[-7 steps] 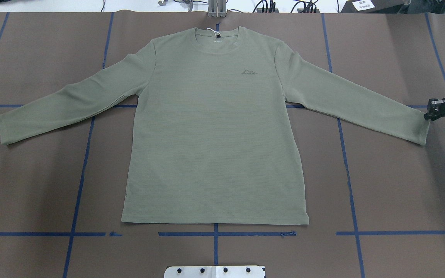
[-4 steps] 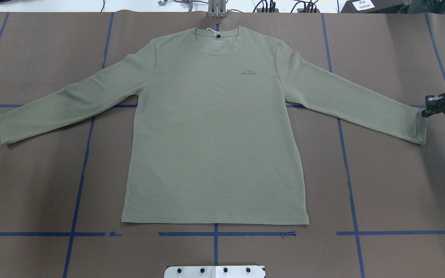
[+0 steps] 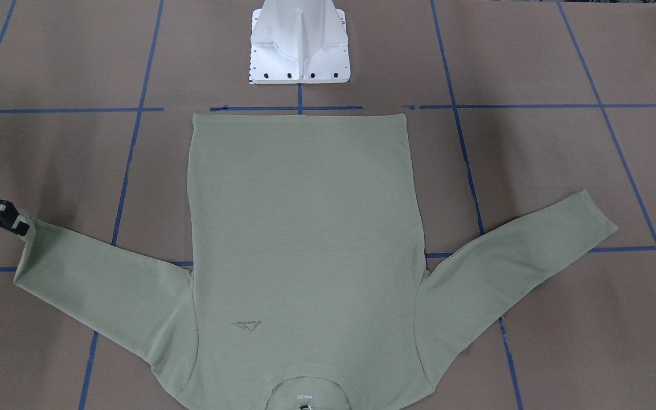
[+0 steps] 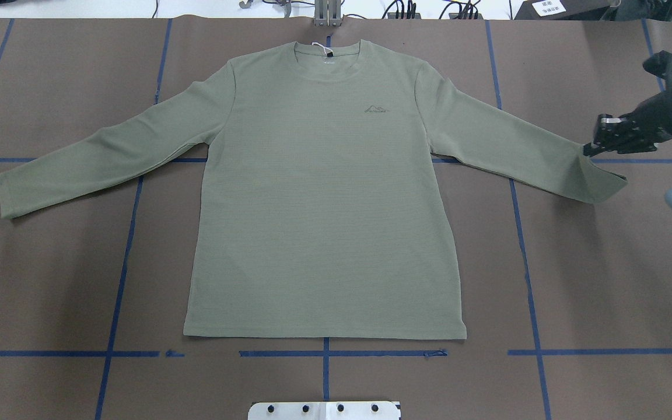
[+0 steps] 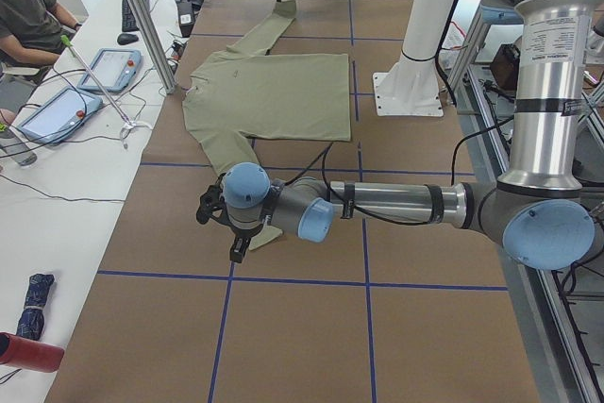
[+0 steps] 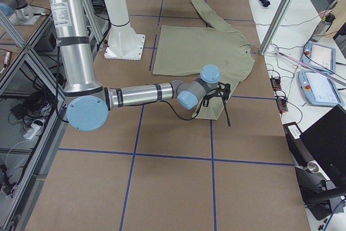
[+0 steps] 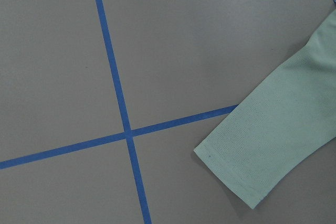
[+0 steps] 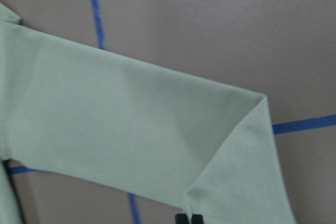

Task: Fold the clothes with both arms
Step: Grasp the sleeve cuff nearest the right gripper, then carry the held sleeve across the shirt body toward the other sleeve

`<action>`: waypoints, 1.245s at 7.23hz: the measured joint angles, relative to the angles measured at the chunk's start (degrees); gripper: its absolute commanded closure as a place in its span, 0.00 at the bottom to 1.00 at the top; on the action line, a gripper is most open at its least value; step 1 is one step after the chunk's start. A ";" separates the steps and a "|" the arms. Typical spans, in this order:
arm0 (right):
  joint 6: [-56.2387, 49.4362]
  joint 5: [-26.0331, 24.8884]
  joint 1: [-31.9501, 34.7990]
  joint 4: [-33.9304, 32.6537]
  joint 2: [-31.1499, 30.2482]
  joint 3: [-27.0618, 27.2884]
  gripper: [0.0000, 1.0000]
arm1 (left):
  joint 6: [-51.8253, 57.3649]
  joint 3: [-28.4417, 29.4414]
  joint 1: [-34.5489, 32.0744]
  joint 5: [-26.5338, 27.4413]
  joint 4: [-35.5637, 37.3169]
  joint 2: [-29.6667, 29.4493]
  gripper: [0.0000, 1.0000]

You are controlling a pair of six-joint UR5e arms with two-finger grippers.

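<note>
Next, my right gripper lets go of the sleeve's cuff on the shirt's body (image 3: 408, 248) beside the opposite sleeve's armpit.
The pale sage-green long-sleeved shirt (image 4: 324, 204) lies flat, front up, collar at the far edge, both sleeves spread out; it also shows in the front-facing view (image 3: 305, 228). My right gripper (image 4: 590, 149) is shut on the far corner of the right sleeve's cuff (image 4: 604, 184) and holds that corner lifted and curled inward. In the right wrist view its fingertips (image 8: 182, 219) pinch the ribbed cuff (image 8: 247, 166). My left gripper (image 5: 236, 250) hovers at the left sleeve's cuff (image 7: 252, 156); I cannot tell whether it is open or shut.
The white pedestal base (image 3: 299, 51) stands at the near edge behind the hem. Blue tape lines (image 4: 120, 262) cross the brown table cover. A metal post (image 4: 327, 14) stands at the far edge by the collar. Tablets and cables (image 5: 94, 73) lie on the operators' desk.
My right gripper has moved inward and toward the far side with the right cuff in it. The cuff corner has risen and curled over. The rest of the shirt has not moved.
</note>
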 measured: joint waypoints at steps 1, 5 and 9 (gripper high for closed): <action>10.81 -1.96 -4.16 -0.18 4.01 2.67 1.00 | 0.10 0.19 0.00 -0.11 -0.12 -0.01 0.00; 33.76 -25.83 -22.60 -12.47 33.92 -3.65 1.00 | 0.17 0.59 0.00 -0.24 -1.66 0.00 0.00; 34.47 -39.98 -32.55 -6.13 54.45 -28.47 1.00 | -0.09 0.89 0.00 -0.25 -1.91 -0.06 0.00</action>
